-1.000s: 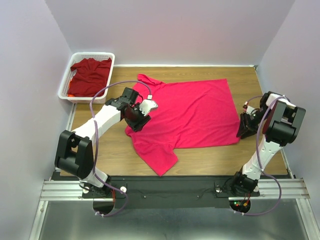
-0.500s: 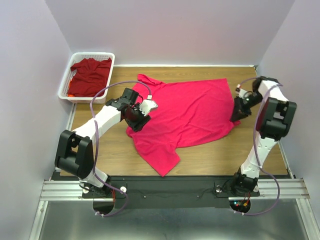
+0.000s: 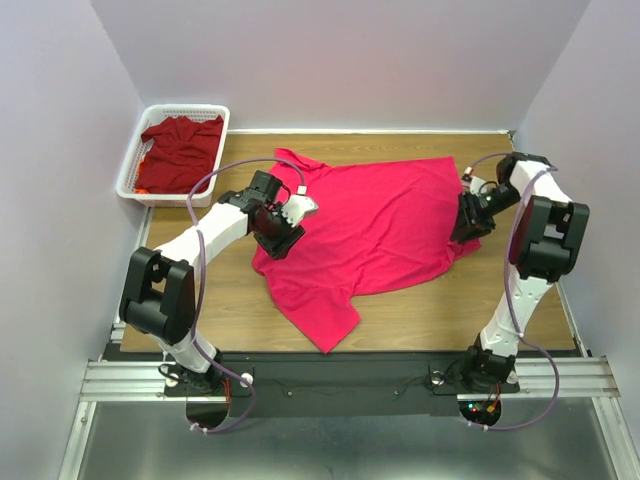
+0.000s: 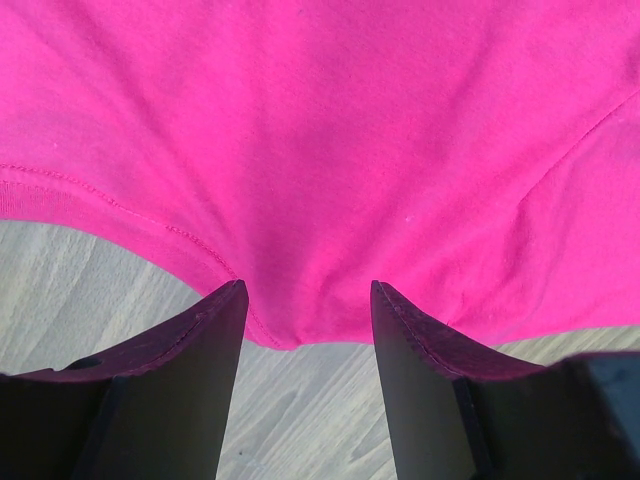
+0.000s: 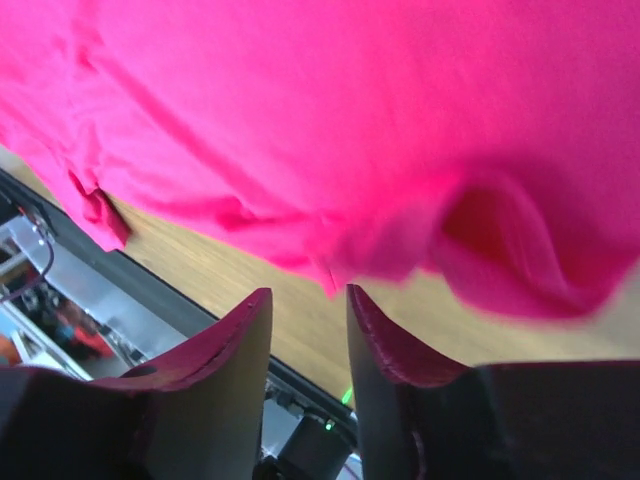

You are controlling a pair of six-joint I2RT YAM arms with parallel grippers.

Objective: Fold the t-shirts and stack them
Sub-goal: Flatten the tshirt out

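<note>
The t-shirt's hem is bunched at its near corner; next my right gripper pinches the t-shirt's rumpled edge (image 5: 342, 262) and pulls that corner flat before folding.
The bright pinkish-red t-shirt (image 3: 375, 225) lies spread on the wooden table, its right hem bunched. My left gripper (image 3: 278, 226) is at the shirt's left edge. In the left wrist view (image 4: 305, 298) it is open, with the shirt's seamed edge (image 4: 330, 180) lying just at the fingertips. My right gripper (image 3: 468, 222) is at the shirt's right hem. In the right wrist view (image 5: 308, 295) its jaws are apart, with the rumpled hem (image 5: 470, 240) just beyond the tips and not clamped. The darker maroon-red t-shirt (image 3: 182, 148) lies crumpled in the basket.
The white mesh basket (image 3: 133, 165) stands at the table's back left corner. Bare wood (image 3: 420, 310) shows in front of the shirt, up to the black rail at the near edge. Lilac walls close in the left, right and back.
My right arm swung from the shirt's near right corner back and inward along the shirt's right hem. The hem's near right corner shifted toward the back and bunched. My left gripper moved slightly toward the back.
</note>
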